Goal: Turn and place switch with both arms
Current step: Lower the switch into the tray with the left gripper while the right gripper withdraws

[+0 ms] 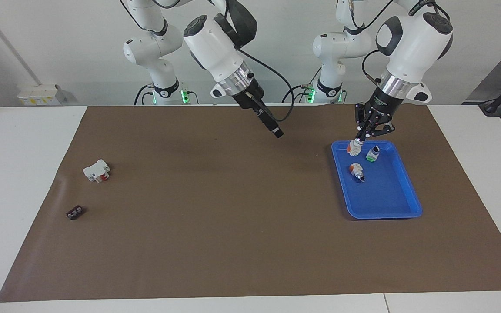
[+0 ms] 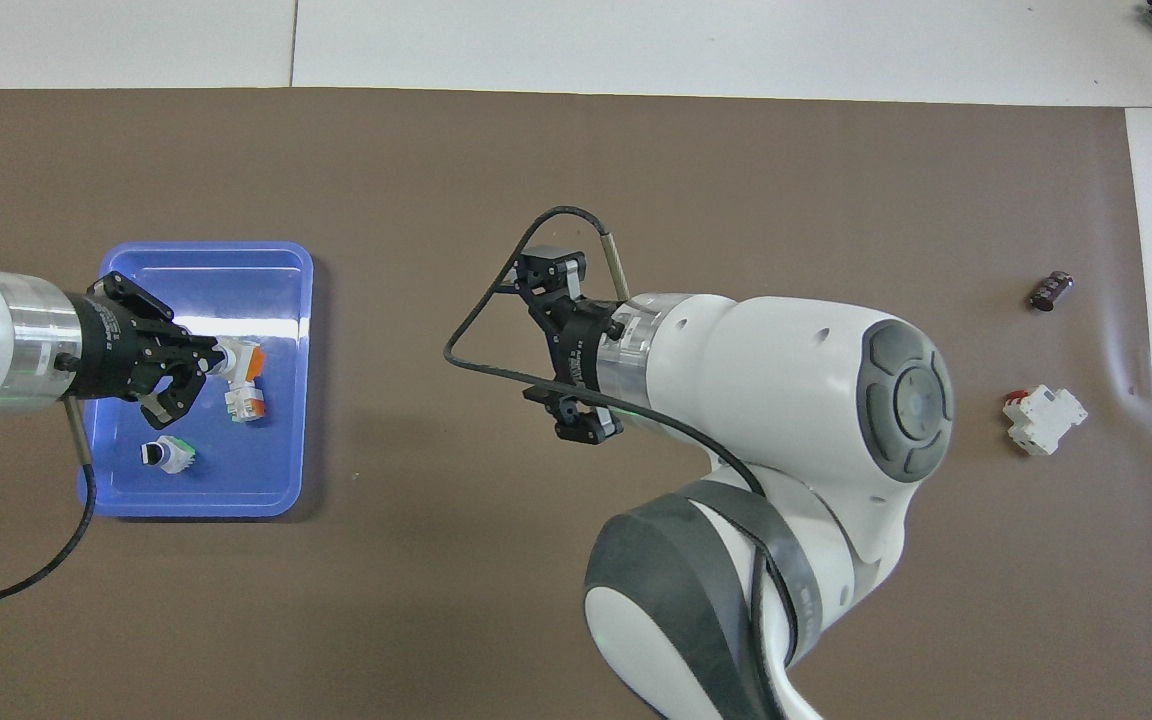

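My left gripper is to let go of the white switch in the blue tray (image 2: 213, 486), next to the green-ended switch.
My left gripper (image 1: 359, 140) is shut on a white switch (image 1: 354, 149) with an orange end block. It holds the switch by its knob end, raised over the middle part of the blue tray (image 1: 383, 211), near one long side. In the overhead view the left gripper (image 2: 208, 362) and the held switch (image 2: 241, 362) are over the tray (image 2: 206, 262). Two more switches lie in the tray: an orange-ended one (image 1: 356, 170) (image 2: 246, 403) and a green-ended one (image 1: 372, 153) (image 2: 168, 455). My right gripper (image 1: 276, 130) (image 2: 561, 350) is open and empty, raised over the brown mat beside the tray.
A boxy white part with red (image 1: 96, 170) (image 2: 1043, 419) and a small black ribbed block (image 1: 75, 212) (image 2: 1050, 291) lie on the mat toward the right arm's end of the table. The brown mat (image 1: 215, 226) covers most of the table.
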Motion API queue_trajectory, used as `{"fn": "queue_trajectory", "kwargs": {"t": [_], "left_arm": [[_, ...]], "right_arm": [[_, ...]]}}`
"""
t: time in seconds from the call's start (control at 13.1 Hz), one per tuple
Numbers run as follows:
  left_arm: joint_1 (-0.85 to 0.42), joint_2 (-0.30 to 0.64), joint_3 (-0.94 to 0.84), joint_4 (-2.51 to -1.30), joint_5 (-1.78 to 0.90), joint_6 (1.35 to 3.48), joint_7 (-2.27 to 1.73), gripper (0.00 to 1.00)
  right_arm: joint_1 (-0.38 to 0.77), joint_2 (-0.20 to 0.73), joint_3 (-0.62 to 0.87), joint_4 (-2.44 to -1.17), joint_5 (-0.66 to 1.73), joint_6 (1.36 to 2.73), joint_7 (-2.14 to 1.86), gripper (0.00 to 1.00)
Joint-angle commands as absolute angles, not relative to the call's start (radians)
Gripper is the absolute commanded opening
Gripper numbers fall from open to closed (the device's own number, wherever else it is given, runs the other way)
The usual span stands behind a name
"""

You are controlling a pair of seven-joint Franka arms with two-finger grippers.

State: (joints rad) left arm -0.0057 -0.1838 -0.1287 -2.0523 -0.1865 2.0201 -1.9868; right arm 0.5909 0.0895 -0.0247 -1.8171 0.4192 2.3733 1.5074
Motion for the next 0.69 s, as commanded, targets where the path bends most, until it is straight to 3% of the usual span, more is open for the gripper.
{"fn": "queue_trajectory", "kwargs": {"t": [0.0, 0.31, 0.61], "left_arm": [[0.015, -0.242, -0.124, -2.176, -0.109, 2.088, -1.646, 0.0], [0.087, -0.23, -0.124, -2.247, -0.101, 2.122, -0.994, 0.0], [0.121, -0.23, -0.124, -2.299, -0.1, 2.092, -0.51, 0.0]], "right_arm": [[0.488, 0.049, -0.017, -1.859, 0.255, 2.275, 1.251, 1.0], [0.312, 0.046, -0.018, -1.853, 0.109, 2.12, 0.753, 1.0], [0.148, -0.02, -0.021, -1.847, 0.1, 1.953, 0.495, 1.0]]}}
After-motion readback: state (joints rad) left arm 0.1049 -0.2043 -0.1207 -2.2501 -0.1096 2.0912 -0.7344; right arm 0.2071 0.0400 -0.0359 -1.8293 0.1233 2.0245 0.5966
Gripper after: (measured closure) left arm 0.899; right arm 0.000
